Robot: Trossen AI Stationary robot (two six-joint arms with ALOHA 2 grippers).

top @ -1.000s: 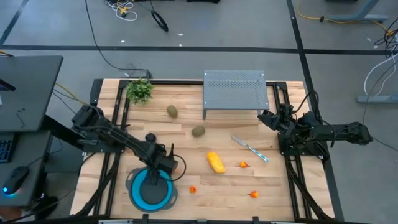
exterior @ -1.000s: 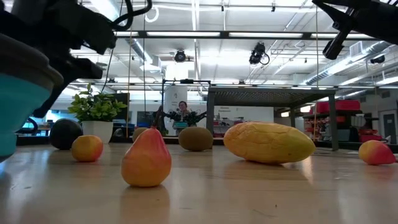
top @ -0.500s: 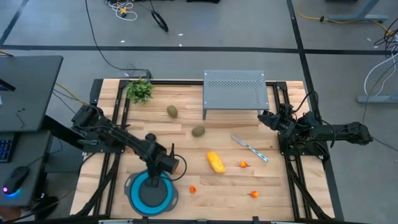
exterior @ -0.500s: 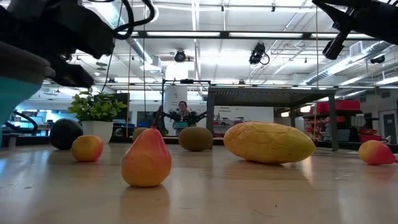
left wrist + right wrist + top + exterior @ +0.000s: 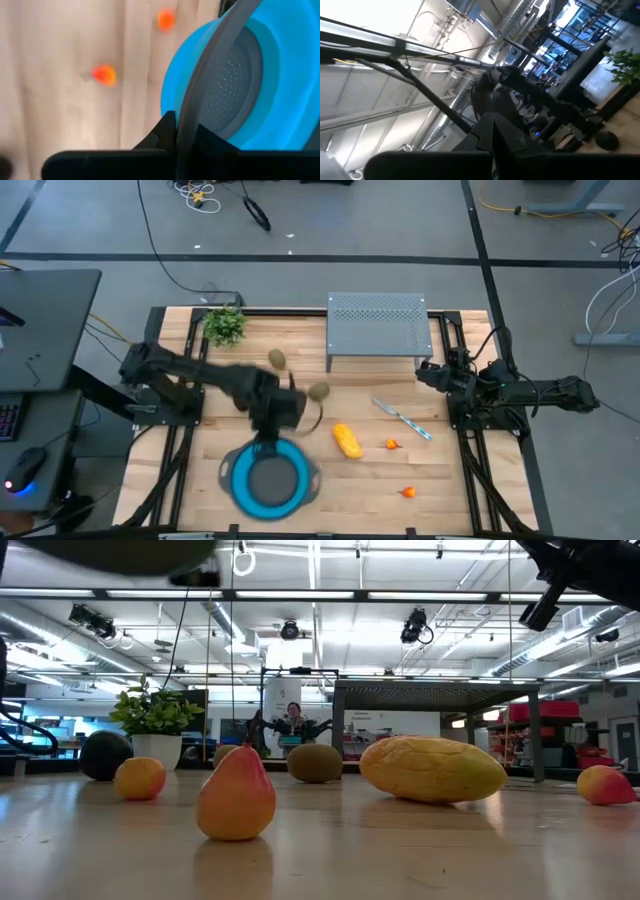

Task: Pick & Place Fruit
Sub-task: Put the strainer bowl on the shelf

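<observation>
The robot's left gripper will release the blue colander bowl on the grey perforated rack's end (image 5: 350,298) nearest the green leafy sprig.
My left gripper (image 5: 268,438) is shut on a blue colander bowl (image 5: 270,480) with a grey rim, held above the table's near middle. A yellow oblong fruit (image 5: 347,441) lies right of the bowl. Two brown-green ovals (image 5: 277,359) (image 5: 319,391) lie farther back. Tiny orange-red fruits (image 5: 392,445) (image 5: 407,492) rest on the wood to the right. In the low view a dark round fruit (image 5: 105,755) sits at the left, hidden under my arm from above. My right gripper (image 5: 425,370) is shut at the table's right, touching nothing. My left gripper pinches the bowl's grey rim (image 5: 200,95) between its two fingers, at the bowl's far side. The fingers point down from above, one on the blue inside and one outside. The bowl hangs below them with its opening up, lifted clear of the table.
A grey perforated rack (image 5: 376,330) stands at the back middle, a green leafy sprig (image 5: 224,326) at the back left. A slim pale-handled knife (image 5: 403,419) lies right of the yellow fruit. A person (image 5: 292,720) sits in the room beyond the table.
My left gripper has risen and gone toward the table's right, carrying the blue bowl up off the wood. The bowl has risen to the top of the low view and now hangs over the spot where one tiny orange-red fruit lay.
</observation>
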